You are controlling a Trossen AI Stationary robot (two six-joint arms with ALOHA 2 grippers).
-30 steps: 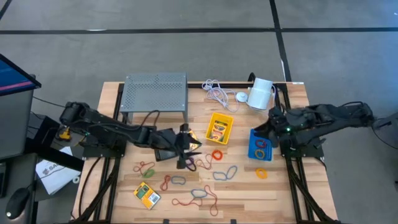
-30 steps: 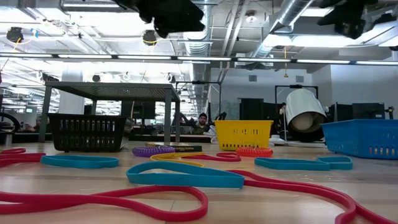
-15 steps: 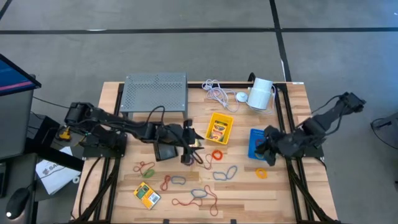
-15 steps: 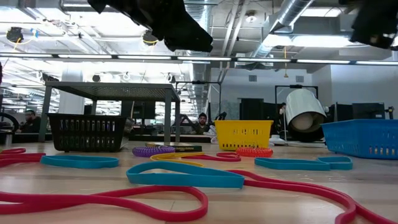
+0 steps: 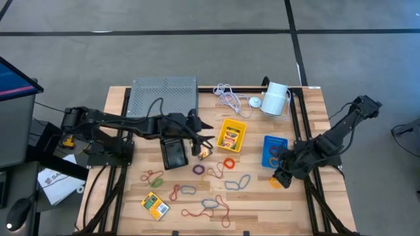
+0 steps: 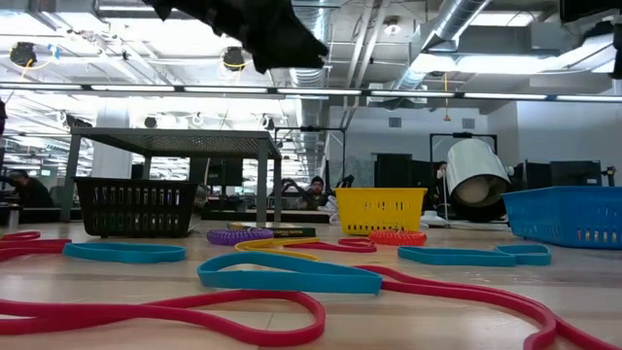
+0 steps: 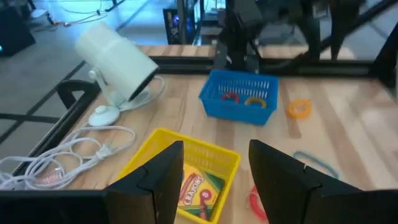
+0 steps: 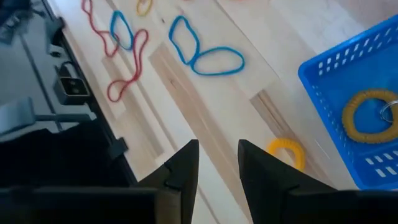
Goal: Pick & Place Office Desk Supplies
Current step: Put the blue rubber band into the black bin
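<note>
The blue band lying closest to the green band is next for my left gripper. It should go there and close on the blue band's far side [image 5: 188,187].
Coloured rubber bands lie loose on the wooden table: purple [image 5: 199,169], red-orange [image 5: 228,162], blue [image 5: 239,181], green [image 5: 154,177], red [image 5: 216,211]. A yellow bin [image 5: 231,134] holds a crayon box [image 7: 198,190]. Another crayon box [image 5: 155,206] lies near the table's near edge. The blue bin [image 5: 274,152] holds bands [image 8: 367,118]. My left gripper [image 5: 199,139] is open above the table, between the black bin [image 5: 174,154] and the yellow bin. My right gripper [image 5: 282,175] is partly open high above an orange-yellow band [image 8: 286,152], on the near side of the blue bin.
A grey perforated metal stand [image 5: 164,97] stands at the far left. A white cable [image 5: 228,97] and a white cylinder [image 5: 275,98] lie along the far edge. Black frame rails run down both table sides. Bare wood shows at the table's near right corner [image 5: 289,210].
My left gripper has moved from over the purple band toward the far edge, closer to the yellow bin. My right gripper has swung from above the blue bin's far side toward the near edge and down, to the orange-yellow band. No band or bin has visibly moved.
</note>
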